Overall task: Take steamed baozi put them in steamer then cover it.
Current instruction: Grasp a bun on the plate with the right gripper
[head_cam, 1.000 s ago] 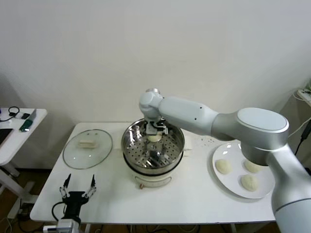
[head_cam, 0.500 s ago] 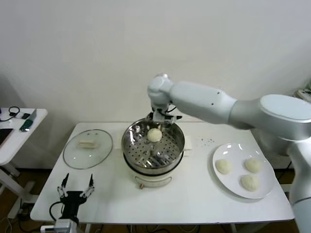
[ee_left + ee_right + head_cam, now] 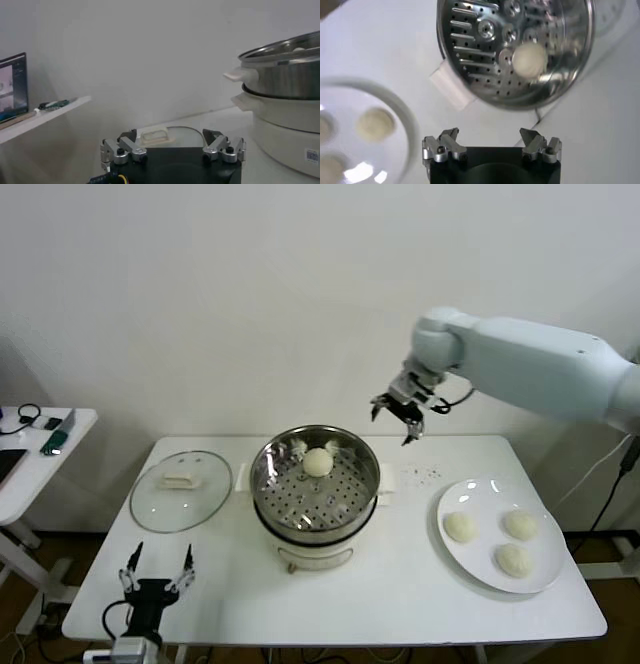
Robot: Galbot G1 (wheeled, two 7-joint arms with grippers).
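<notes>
The baozi [image 3: 460, 527] [image 3: 375, 125] closest to the steamer on the white plate is next for my right gripper to go to and close around its sides.
The steel steamer [image 3: 315, 502] stands mid-table with one baozi [image 3: 318, 462] lying on its perforated tray. Three more baozi [image 3: 460, 527] rest on a white plate [image 3: 487, 496] at the right. The glass cover [image 3: 160, 506] lies flat to the left of the steamer. My right gripper [image 3: 395, 424] hangs open and empty in the air, behind the gap between steamer and plate. Its wrist view looks down on the steamer [image 3: 470, 30], the bun [image 3: 530, 59] inside and the plate [image 3: 409, 131], past the gripper [image 3: 489, 134]. My left gripper [image 3: 163, 554] waits open at the table's front left.
A small side table [image 3: 30, 459] with a phone and cables stands beyond the left end of the work table. The left wrist view shows the left gripper [image 3: 169, 136], the cover [image 3: 192, 131], the steamer's side [image 3: 287, 82] and a screen [image 3: 12, 85] on the side table.
The right gripper was down over the steamer with the bun between its fingers; it has risen and swung right, leaving the bun on the tray. The left arm has not moved.
</notes>
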